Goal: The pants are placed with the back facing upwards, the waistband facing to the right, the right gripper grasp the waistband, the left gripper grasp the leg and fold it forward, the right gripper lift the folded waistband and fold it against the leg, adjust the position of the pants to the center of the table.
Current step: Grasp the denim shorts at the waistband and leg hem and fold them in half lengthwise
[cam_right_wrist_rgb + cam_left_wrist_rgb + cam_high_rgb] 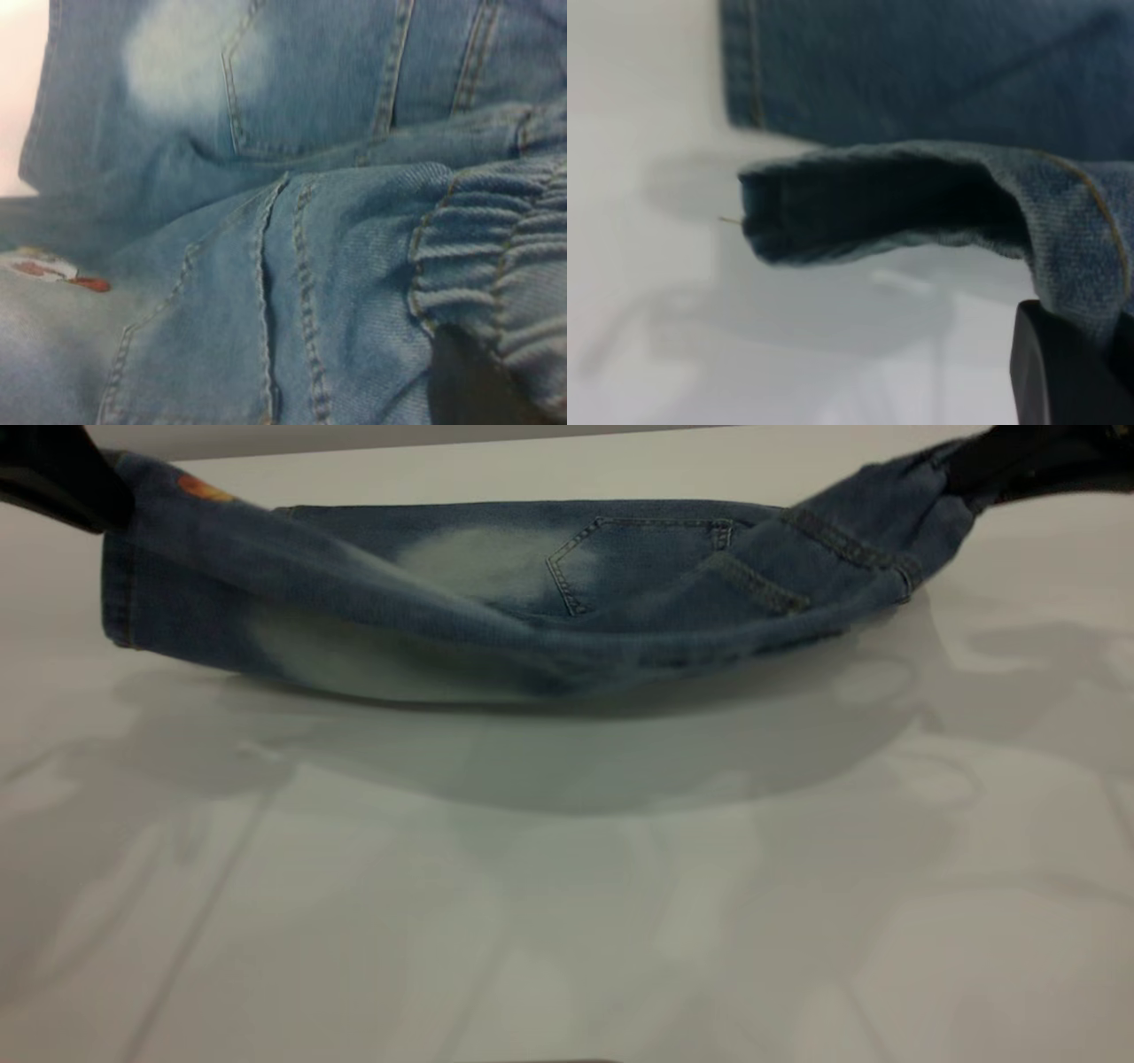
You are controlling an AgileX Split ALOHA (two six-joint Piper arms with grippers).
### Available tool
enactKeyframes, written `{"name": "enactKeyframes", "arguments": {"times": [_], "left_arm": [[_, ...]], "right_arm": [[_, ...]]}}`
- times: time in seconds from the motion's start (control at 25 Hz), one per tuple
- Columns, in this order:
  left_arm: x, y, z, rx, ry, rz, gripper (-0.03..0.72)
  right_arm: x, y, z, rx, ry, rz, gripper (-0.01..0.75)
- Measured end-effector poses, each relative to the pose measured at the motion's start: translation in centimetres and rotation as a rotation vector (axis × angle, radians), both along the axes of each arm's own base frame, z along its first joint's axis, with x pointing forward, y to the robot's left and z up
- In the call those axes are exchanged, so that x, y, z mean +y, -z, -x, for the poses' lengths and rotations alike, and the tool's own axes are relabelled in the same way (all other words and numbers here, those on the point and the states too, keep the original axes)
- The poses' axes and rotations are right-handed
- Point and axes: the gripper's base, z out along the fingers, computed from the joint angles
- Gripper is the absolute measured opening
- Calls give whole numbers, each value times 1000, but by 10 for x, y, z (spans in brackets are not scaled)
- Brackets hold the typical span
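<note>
My right gripper has the waistband to place. It will lay the waistband over the pants' far half (866,483), close to the table's far edge.
The blue denim pants (496,602) hang stretched between both grippers, sagging in the middle onto the table (567,903). A back pocket and a faded patch face up. At the far left my left gripper (117,503) is shut on the leg (177,567), where a bit of orange print shows. In the left wrist view the leg hem (859,204) curls open above the table, and the cloth runs into my left gripper (1103,341). My right gripper (966,474) at the far right is shut on the waistband (926,487). The ruffled waistband (496,257) shows at the right side of the right wrist view above a dark finger (469,385).
Bare white tabletop spreads in front of the pants toward the near edge, marked only by shadows of the arms. The table's far edge (399,447) runs just behind the pants.
</note>
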Motion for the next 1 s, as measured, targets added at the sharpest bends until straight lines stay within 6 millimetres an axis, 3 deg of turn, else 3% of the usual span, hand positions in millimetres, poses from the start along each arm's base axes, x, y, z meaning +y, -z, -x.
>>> {"name": "enactKeyframes", "arguments": {"times": [0.32,0.56,1.0], "left_arm": [[4,5,-27,-135,-77,-9,44],[3,30,-58,-141,-123,-2,44],[-33,55,-98,-248,-67,-36,44]], "right_arm": [[-6,16,-30,12,78,-16,40],[-8,30,-52,16,118,-42,40],[-15,51,-79,-75,210,-58,40]]}}
